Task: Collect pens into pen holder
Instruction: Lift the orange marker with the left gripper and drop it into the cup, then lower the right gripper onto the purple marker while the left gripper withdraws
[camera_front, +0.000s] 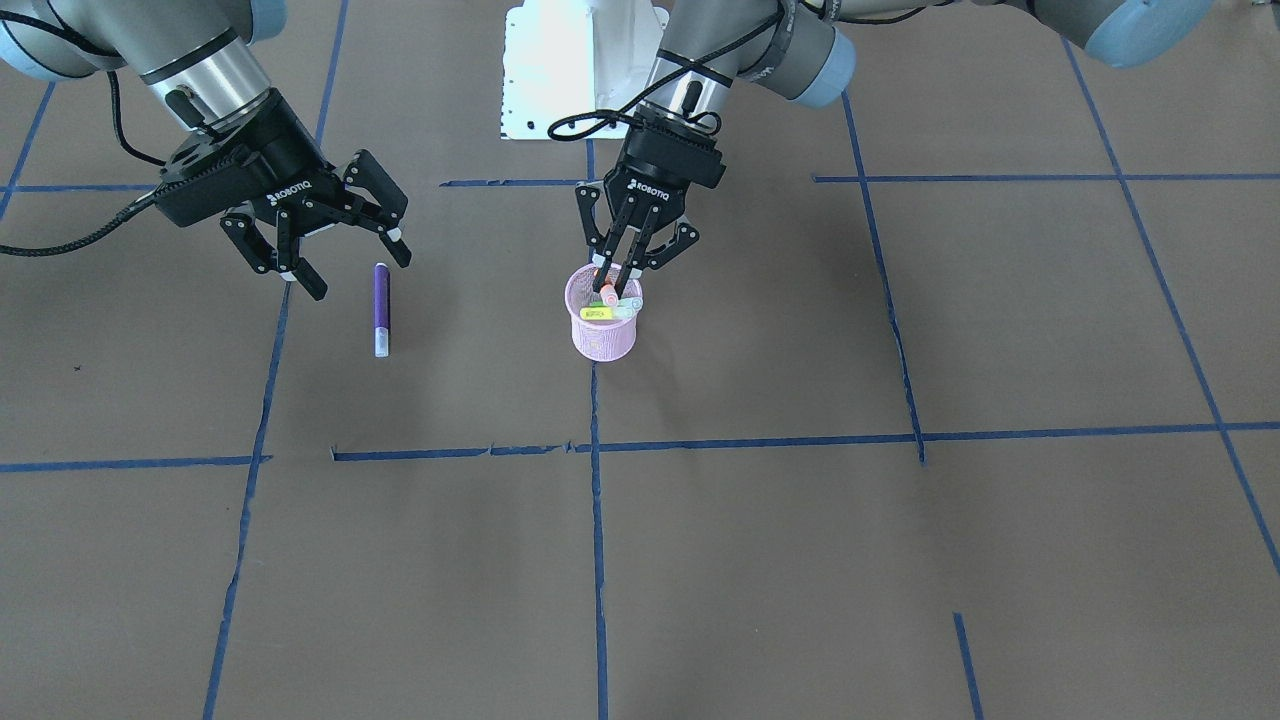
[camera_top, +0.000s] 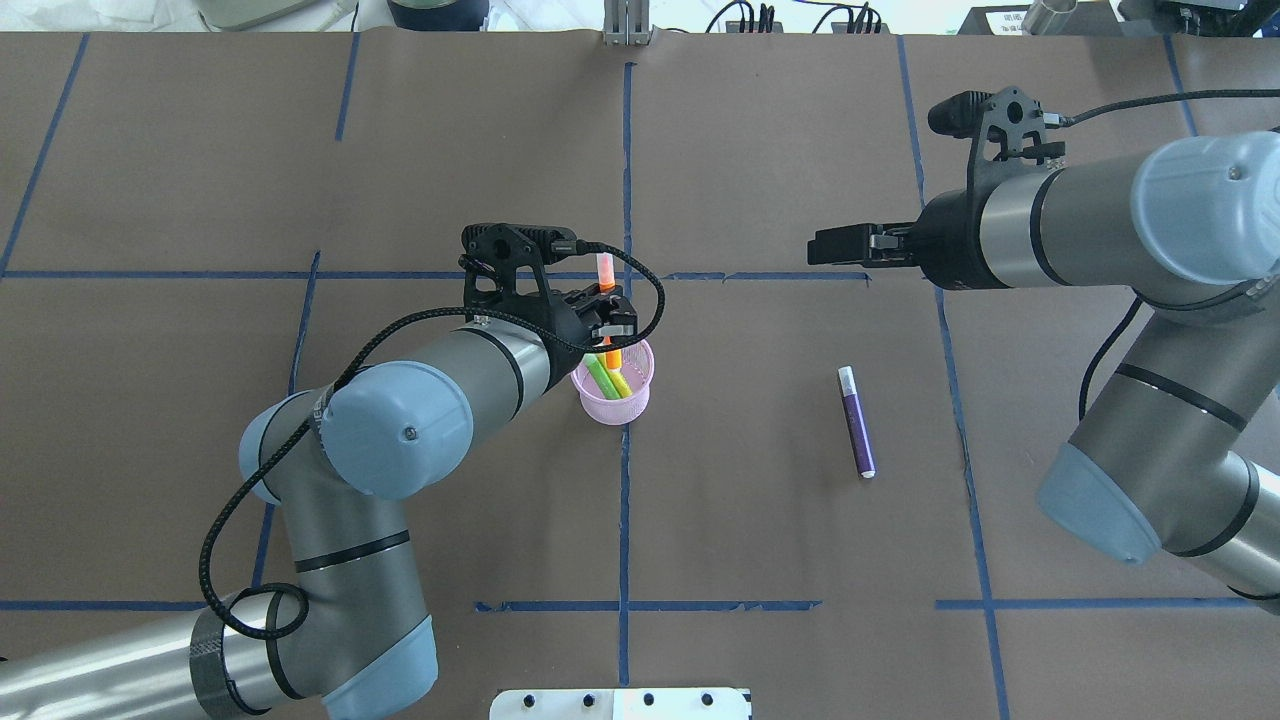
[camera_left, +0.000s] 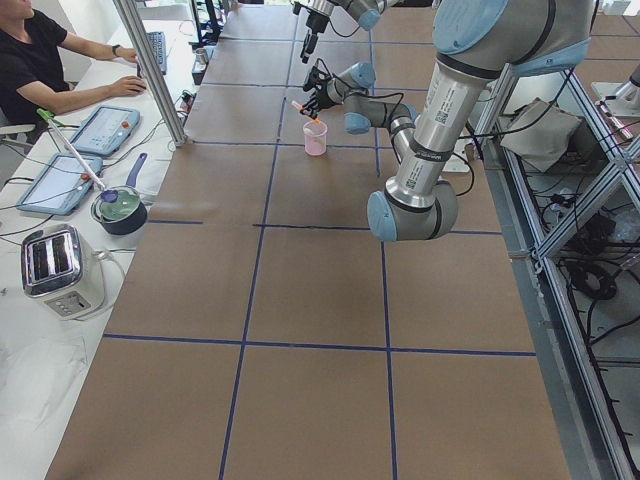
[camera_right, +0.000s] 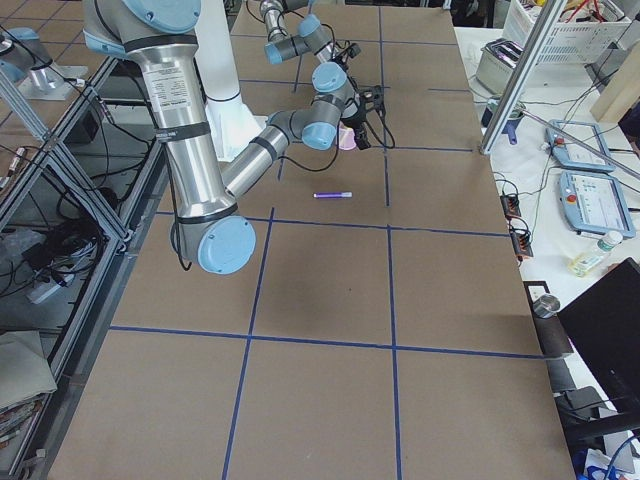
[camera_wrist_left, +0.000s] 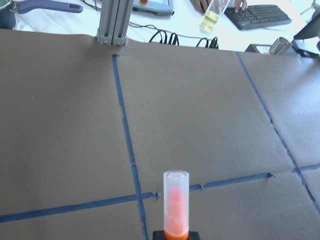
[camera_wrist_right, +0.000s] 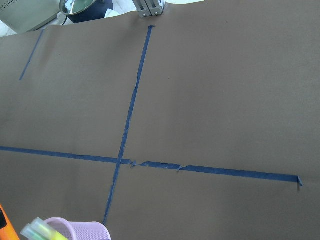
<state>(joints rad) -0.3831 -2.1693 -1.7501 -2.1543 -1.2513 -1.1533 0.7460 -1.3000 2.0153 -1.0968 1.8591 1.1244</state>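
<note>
Next, my right gripper moves to close on the body (camera_front: 381, 310) of the purple pen, at the spot that is just beside the pen's pale cap.
The pink mesh pen holder (camera_front: 603, 335) (camera_top: 628, 405) stands near the table's middle. The green pen (camera_top: 603, 377) leans inside it. My left gripper (camera_front: 616, 288) (camera_top: 607, 325) hovers right over the holder's mouth, shut on the orange pen (camera_top: 605, 272) (camera_wrist_left: 176, 205). That pen is tilted, its pale cap up and its lower end inside the rim. The purple pen (camera_front: 381, 310) (camera_top: 856, 420) lies flat on the table toward my right side. My right gripper (camera_front: 357, 273) (camera_top: 830, 245) is open and empty, raised just behind the purple pen.
Blue tape lines (camera_front: 597, 520) grid the brown table. The robot's white base plate (camera_front: 560, 70) is at the near edge. An operator (camera_left: 40, 60), a toaster (camera_left: 60, 270) and a pot (camera_left: 120, 208) are at a side bench beyond the table's far edge.
</note>
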